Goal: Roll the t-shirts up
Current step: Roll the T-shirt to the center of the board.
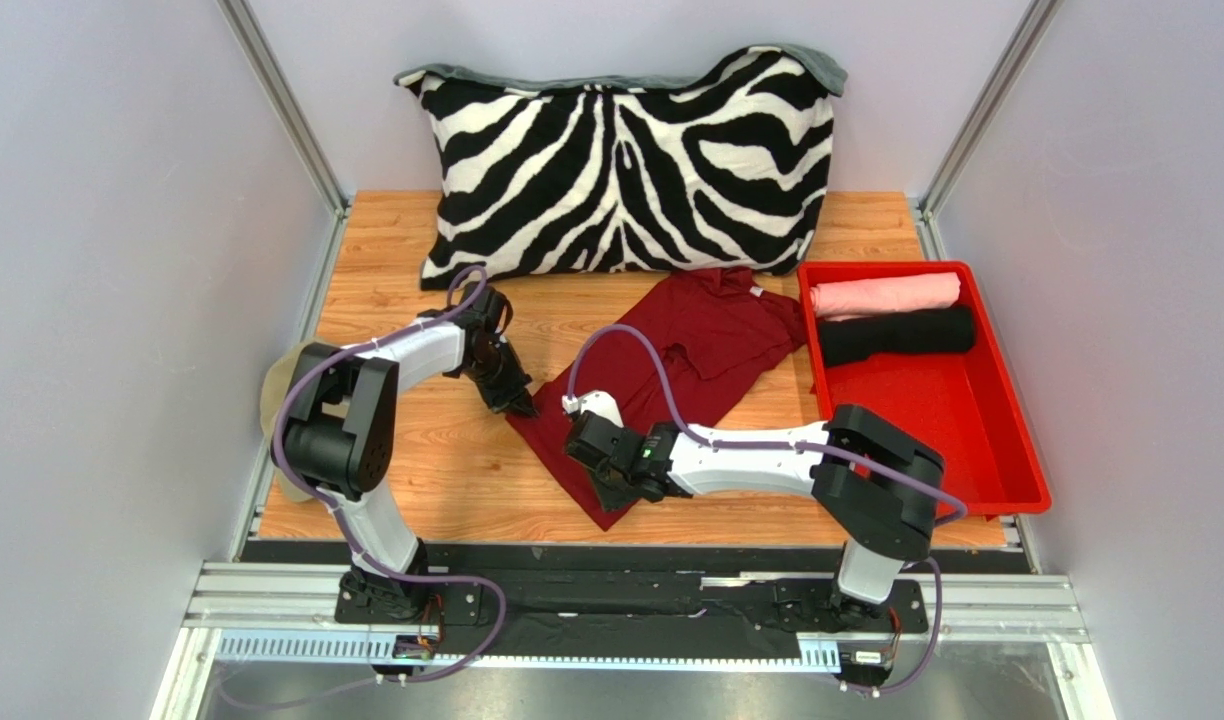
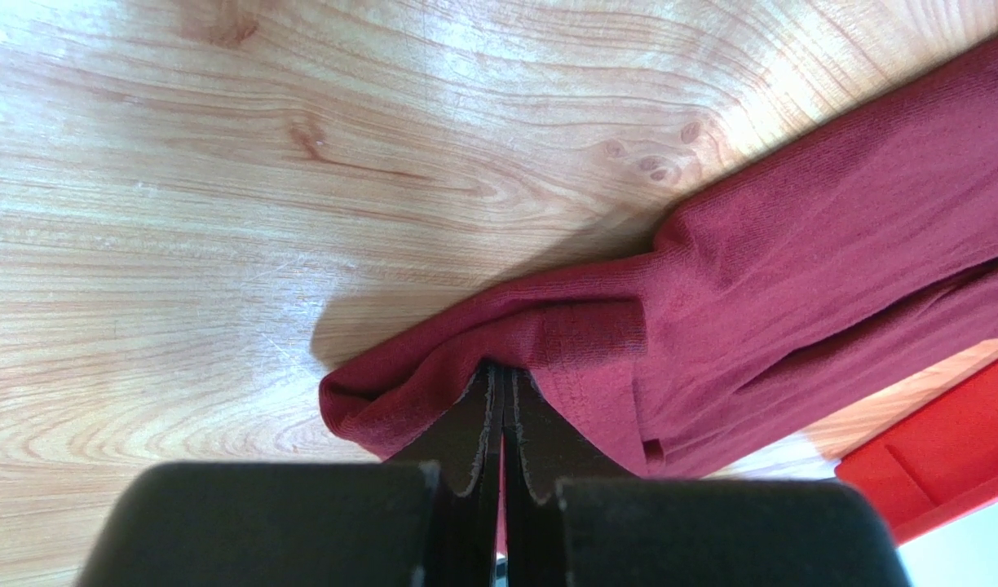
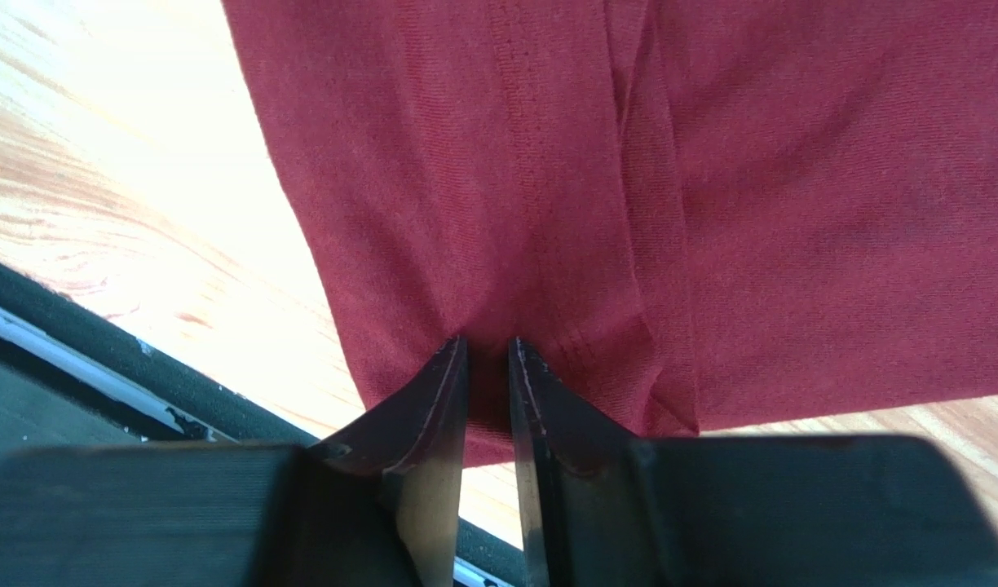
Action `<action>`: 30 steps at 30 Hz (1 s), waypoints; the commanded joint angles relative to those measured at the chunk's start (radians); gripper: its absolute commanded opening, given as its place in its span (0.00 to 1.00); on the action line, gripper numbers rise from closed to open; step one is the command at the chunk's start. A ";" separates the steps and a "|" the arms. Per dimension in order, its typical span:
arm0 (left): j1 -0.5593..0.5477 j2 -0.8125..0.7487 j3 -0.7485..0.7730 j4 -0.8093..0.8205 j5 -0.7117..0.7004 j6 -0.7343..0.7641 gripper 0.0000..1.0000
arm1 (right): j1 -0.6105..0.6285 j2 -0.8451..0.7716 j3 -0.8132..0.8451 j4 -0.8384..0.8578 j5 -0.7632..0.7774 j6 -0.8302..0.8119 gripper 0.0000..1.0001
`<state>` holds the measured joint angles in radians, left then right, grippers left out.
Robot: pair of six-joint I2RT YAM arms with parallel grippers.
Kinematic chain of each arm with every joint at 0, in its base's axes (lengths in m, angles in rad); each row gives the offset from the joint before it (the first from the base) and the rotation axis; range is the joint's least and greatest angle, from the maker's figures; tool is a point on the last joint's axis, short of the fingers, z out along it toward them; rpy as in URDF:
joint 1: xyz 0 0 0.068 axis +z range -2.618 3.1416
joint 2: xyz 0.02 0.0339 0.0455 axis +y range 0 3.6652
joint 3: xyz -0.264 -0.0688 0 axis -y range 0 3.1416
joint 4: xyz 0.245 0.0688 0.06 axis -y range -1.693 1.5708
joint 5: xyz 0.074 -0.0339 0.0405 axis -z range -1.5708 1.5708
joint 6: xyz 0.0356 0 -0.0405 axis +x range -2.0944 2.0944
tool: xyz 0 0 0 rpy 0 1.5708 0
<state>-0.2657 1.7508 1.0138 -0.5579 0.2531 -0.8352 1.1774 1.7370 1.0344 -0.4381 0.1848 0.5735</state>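
Note:
My left gripper pinches inward of the maroon t-shirt corner's bunched edge, so next I open and take the cloth (image 2: 359, 407) near that corner before rolling.
A maroon t-shirt (image 1: 701, 338) lies crumpled on the wooden table, stretching from the pillow toward the front edge. My left gripper (image 1: 513, 401) is shut on a bunched edge of the maroon t-shirt (image 2: 737, 281), its jaws (image 2: 506, 367) pressed together just above the wood. My right gripper (image 1: 606, 483) stands at the shirt's near corner. Its jaws (image 3: 488, 345) are a narrow gap apart, with the maroon cloth (image 3: 712, 184) lying between the tips. A rolled pale pink t-shirt (image 1: 884, 293) and a rolled black t-shirt (image 1: 896, 333) lie side by side in the red tray (image 1: 1024, 443).
A large zebra-striped pillow (image 1: 626, 158) leans against the back wall. A khaki cap (image 1: 277, 393) sits at the table's left edge behind the left arm. The black rail (image 3: 88, 343) at the table's front edge lies close to the right gripper. A red tray corner (image 2: 945, 459) shows in the left wrist view.

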 commanded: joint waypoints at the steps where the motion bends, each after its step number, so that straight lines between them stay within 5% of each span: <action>1: 0.006 0.033 0.019 0.015 -0.060 0.008 0.00 | 0.013 0.021 -0.059 -0.013 -0.007 0.040 0.21; 18: 0.008 0.030 0.051 0.006 -0.046 0.027 0.00 | 0.051 -0.070 -0.132 0.013 0.059 0.066 0.23; 24: 0.028 -0.126 0.008 -0.019 -0.025 0.025 0.36 | 0.051 -0.120 -0.129 -0.025 0.065 0.063 0.24; 30: 0.126 -0.347 -0.190 0.010 0.003 -0.013 0.47 | 0.065 -0.180 -0.088 -0.097 0.084 0.057 0.25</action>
<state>-0.1913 1.5265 0.9321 -0.5587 0.2539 -0.8261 1.2240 1.6150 0.9119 -0.4534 0.2424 0.6315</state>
